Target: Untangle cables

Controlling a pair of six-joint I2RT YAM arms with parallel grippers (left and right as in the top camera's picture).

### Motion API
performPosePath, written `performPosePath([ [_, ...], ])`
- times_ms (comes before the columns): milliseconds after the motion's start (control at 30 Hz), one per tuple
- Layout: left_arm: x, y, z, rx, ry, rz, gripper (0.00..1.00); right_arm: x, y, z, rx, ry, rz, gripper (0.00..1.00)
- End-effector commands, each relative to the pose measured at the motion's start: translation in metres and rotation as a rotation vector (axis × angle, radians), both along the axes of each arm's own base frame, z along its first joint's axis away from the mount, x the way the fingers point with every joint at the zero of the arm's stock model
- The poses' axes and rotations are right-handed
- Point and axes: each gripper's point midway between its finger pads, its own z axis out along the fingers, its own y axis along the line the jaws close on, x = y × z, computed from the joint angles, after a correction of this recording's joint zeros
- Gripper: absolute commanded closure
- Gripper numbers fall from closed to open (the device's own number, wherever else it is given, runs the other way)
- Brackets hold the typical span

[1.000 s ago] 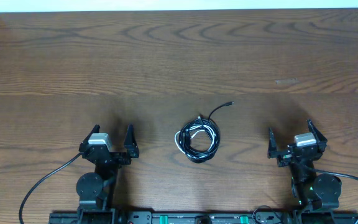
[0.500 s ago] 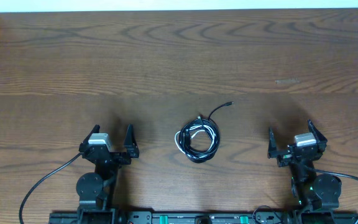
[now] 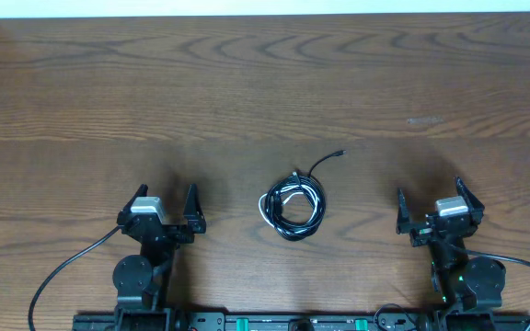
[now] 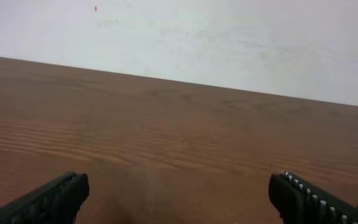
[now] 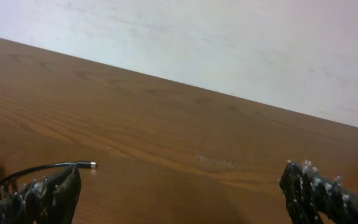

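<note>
The left gripper will close on the coiled bundle's white-strand side (image 3: pixel 271 208), at the white strand's outward bulge, opposite the loose black plug end.
The cables (image 3: pixel 293 204) lie in one small coiled bundle at the table's centre front: black strands with one white strand, and a loose black end with a plug (image 3: pixel 340 153) reaching up and right. That plug end also shows in the right wrist view (image 5: pixel 87 165). My left gripper (image 3: pixel 164 208) is open and empty, left of the bundle. My right gripper (image 3: pixel 432 209) is open and empty, right of it. Neither touches the cables. The left wrist view (image 4: pixel 179 193) shows only bare wood between the open fingers.
The wooden table (image 3: pixel 265 83) stretches wide behind the bundle to a white wall. The arm bases and their thick black wires (image 3: pixel 63 271) sit along the front edge. A faint pale scuff (image 3: pixel 423 119) marks the wood at right.
</note>
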Motion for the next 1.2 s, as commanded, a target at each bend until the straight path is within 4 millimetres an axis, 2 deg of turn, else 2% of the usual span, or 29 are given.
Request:
performPosePath([
  [0, -0.0015, -0.0035, -0.0143, 0.009, 0.048, -0.021, 0.02, -0.0001, -0.0012, -0.0004, 0.011, 0.0, -0.006, 0.01],
  [833, -0.0015, -0.0035, -0.0143, 0.009, 0.048, -0.021, 0.02, -0.0001, -0.0008, -0.0001, 0.011, -0.001, -0.004, 0.01],
  [967, -0.0015, -0.0035, -0.0142, 0.009, 0.047, -0.02, 0.02, -0.0011, 0.0052, 0.0005, 0.095, 0.011, 0.027, 0.01],
  [1167, -0.0014, -0.0023, -0.0143, 0.01, 0.048, -0.014, 0.02, -0.0011, 0.0051, 0.0004, 0.098, 0.012, 0.026, 0.01],
])
